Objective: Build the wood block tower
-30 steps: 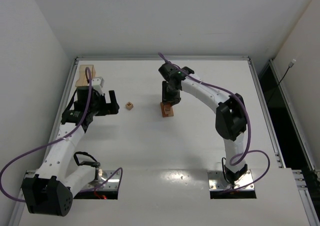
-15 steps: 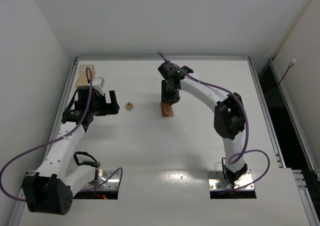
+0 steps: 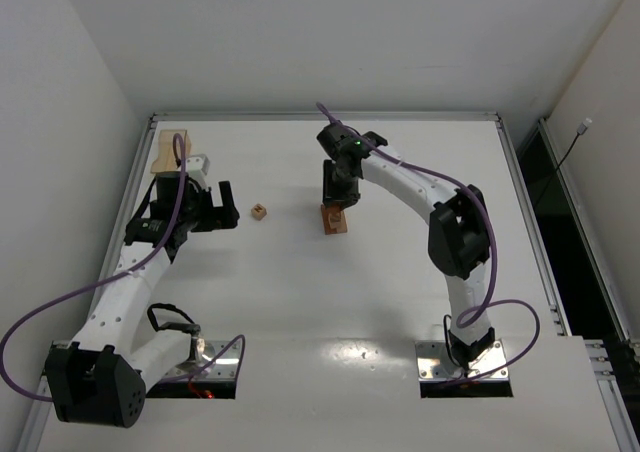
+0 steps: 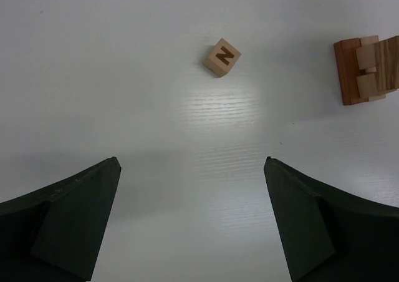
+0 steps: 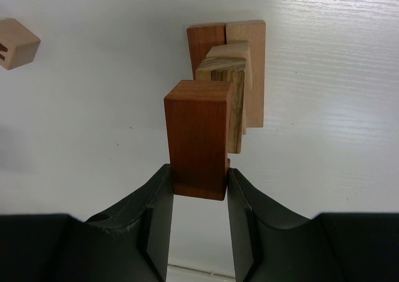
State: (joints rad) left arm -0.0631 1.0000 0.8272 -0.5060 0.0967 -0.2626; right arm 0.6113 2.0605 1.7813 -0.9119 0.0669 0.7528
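Observation:
The loose tan cube should be next for my left gripper, which should go to it and close on the cube's opposite sides (image 3: 258,212) (image 4: 221,58), with the N between its fingers.
The wood block tower (image 3: 334,220) stands mid-table as a short stack: a reddish-brown and a tan bar (image 5: 244,35) side by side at the bottom, with pale striped pieces (image 5: 234,82) on them. My right gripper (image 5: 198,183) is shut on a reddish-brown block (image 5: 198,135), held flat over the stack against the striped piece. Whether it rests on the stack I cannot tell. A loose tan cube printed with an N (image 4: 221,57) lies to the left of the tower (image 4: 365,70). My left gripper (image 4: 192,163) hangs open short of that cube, with nothing between its fingers.
A larger pale wooden box (image 3: 171,153) stands at the back left corner, just behind the left arm. Raised rails (image 3: 330,117) edge the table at the back and sides. White walls close in on the left and behind.

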